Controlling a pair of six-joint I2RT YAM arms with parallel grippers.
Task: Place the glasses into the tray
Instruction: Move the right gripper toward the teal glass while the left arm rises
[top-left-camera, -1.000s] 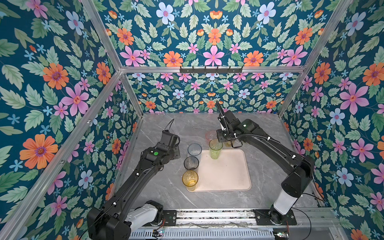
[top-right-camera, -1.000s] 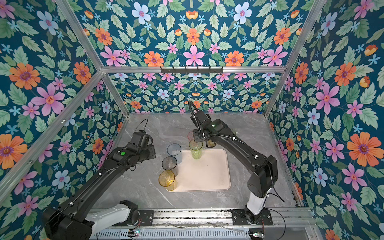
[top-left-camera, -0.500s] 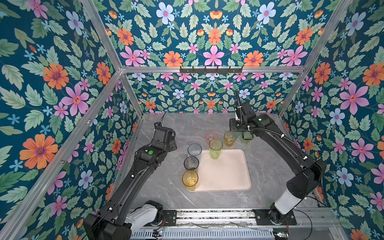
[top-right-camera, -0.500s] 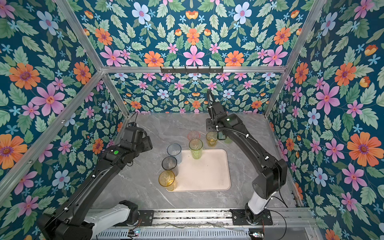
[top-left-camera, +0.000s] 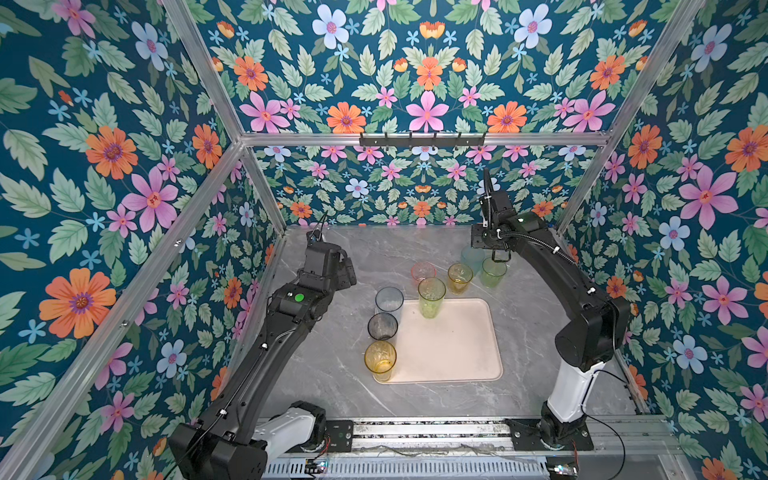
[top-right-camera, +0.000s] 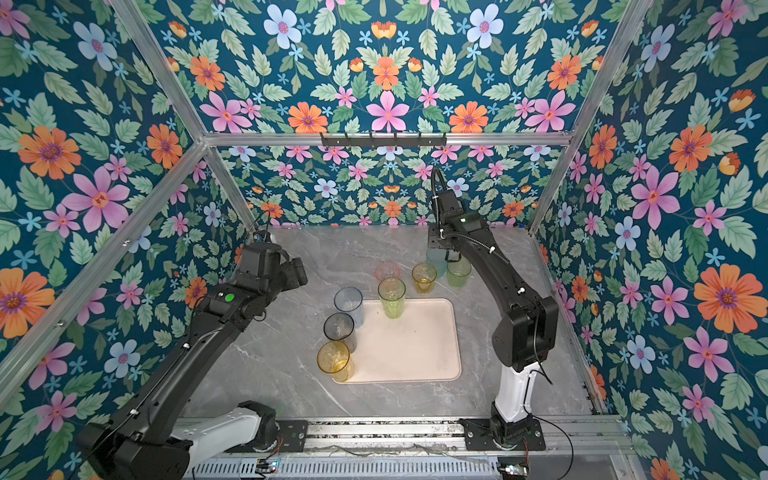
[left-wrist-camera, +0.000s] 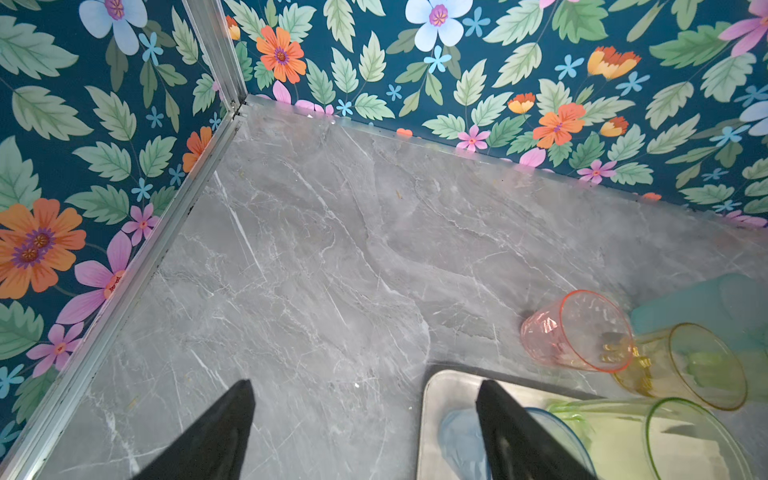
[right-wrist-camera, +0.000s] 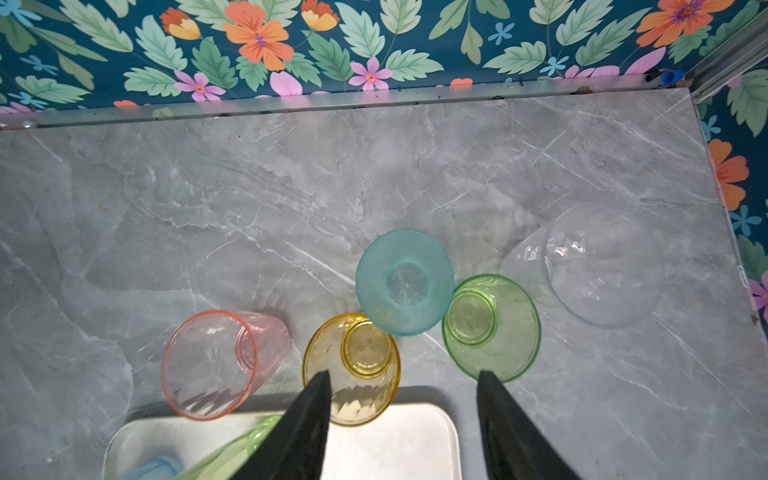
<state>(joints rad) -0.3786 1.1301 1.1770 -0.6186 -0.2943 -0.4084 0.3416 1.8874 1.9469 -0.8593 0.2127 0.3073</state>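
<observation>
The robot's right gripper should close on the teal glass's rim (top-left-camera: 483, 254) (right-wrist-camera: 453, 284), on the side next to the short green glass.
The pale pink tray (top-left-camera: 453, 349) holds a tall pale blue glass (top-left-camera: 389, 300), a smoky grey glass (top-left-camera: 382, 326) and a tall amber glass (top-left-camera: 380, 359) along its left edge, plus a tall green glass (top-left-camera: 431, 297) at its far edge. Behind the tray on the table stand a pink glass (right-wrist-camera: 216, 365), a short amber glass (right-wrist-camera: 353, 365), a teal glass (right-wrist-camera: 405, 282), a short green glass (right-wrist-camera: 492, 328) and a clear glass (right-wrist-camera: 602, 266). My left gripper (left-wrist-camera: 365, 399) hangs open and empty, left of the blue glass. My right gripper (right-wrist-camera: 403, 386) hovers open and empty over the short glasses.
Grey marble table (top-left-camera: 540, 316) enclosed by floral walls with aluminium frame posts (left-wrist-camera: 216, 54). A rail (top-left-camera: 415, 432) carrying both arm bases runs along the front edge. The right half of the tray is bare.
My left gripper drew back from the blue glass towards the left wall and opened wide. My right arm left the tall green glass in the tray and swung to the back right.
</observation>
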